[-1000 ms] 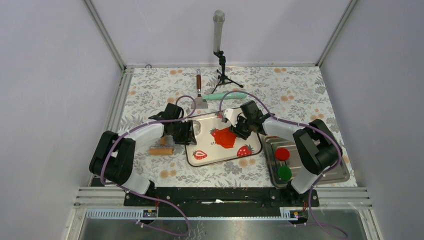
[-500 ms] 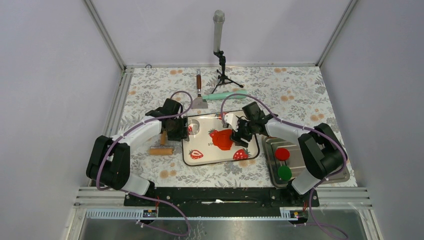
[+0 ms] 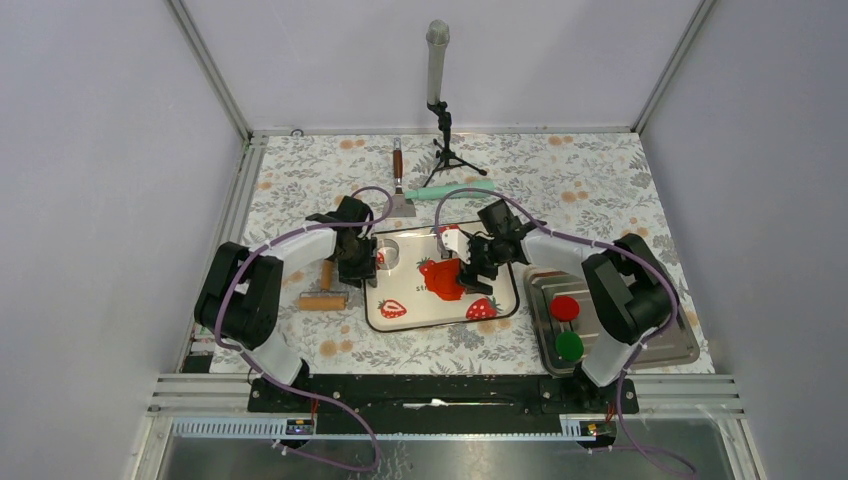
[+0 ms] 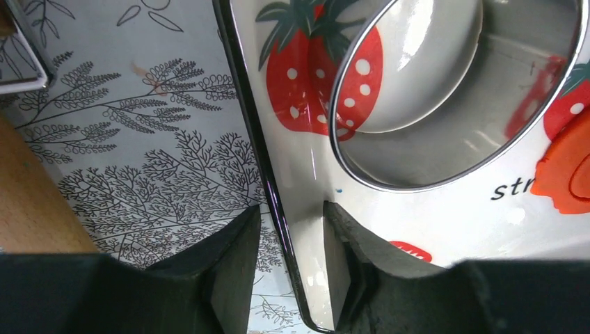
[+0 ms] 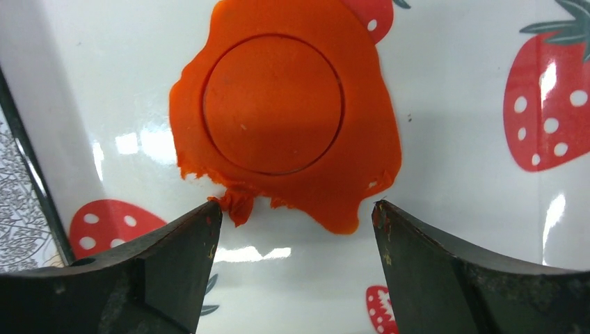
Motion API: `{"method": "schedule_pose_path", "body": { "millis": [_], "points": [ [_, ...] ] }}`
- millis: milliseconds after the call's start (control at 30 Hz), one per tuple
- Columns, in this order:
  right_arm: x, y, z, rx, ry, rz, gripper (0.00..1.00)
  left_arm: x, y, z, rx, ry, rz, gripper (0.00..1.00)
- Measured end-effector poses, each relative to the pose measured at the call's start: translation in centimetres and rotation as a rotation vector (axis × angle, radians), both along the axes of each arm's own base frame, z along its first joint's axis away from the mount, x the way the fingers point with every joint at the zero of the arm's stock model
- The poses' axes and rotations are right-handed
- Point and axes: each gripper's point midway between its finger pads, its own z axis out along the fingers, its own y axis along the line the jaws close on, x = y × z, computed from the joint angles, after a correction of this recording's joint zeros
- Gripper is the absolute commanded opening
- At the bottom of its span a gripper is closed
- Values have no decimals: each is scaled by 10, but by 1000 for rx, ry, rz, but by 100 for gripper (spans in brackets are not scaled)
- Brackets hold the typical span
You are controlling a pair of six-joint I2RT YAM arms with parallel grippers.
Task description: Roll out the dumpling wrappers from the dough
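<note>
The dough's near edge is ragged and narrow beside the round wrapper. My right gripper needs to pinch the wider corner flap (image 5: 360, 191) and peel the scrap away.
The dough (image 3: 445, 278) is a flat ragged orange-red sheet on the strawberry tray (image 3: 420, 312). In the right wrist view a clean round dumpling wrapper (image 5: 273, 104) is cut into the sheet (image 5: 362, 163) and still sits in it. My right gripper (image 3: 478, 262) hangs open over the sheet's near edge (image 5: 296, 212), one finger on each side, holding nothing. My left gripper (image 3: 358, 262) is closed narrowly over the tray's left rim (image 4: 291, 212), one finger on the tray (image 4: 309, 174) and one over the cloth. The metal ring cutter (image 4: 445, 132) stands on the tray beside it (image 3: 388, 255).
A wooden roller (image 3: 323, 300) lies on the cloth left of the tray. A metal tray (image 3: 640, 350) at the right holds a crimson disc (image 3: 564, 307) and a green disc (image 3: 569, 346). A scraper (image 3: 401, 200), a teal tool (image 3: 450, 190) and a tripod (image 3: 440, 120) stand behind.
The strawberry tray has turned slightly clockwise, though still a little tilted, and shifted slightly left. My left gripper stayed on its rim and my right gripper stayed over the dough.
</note>
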Motion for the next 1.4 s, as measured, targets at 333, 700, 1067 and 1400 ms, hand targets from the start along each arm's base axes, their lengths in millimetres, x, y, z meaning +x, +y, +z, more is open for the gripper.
{"method": "schedule_pose_path", "body": {
  "millis": [333,700,1067,1400],
  "points": [
    [12,12,-6,-9,21,70,82,0,-4,0,-27,3,-14,23],
    [18,15,-7,-35,52,143,59,0,-5,-1,-46,-3,-55,2],
    [22,15,-9,-24,31,83,40,1,-6,-1,-57,-18,-76,0],
    [48,10,-7,-38,-63,-88,35,7,-15,0,-89,-55,-101,0]
  ]
}}
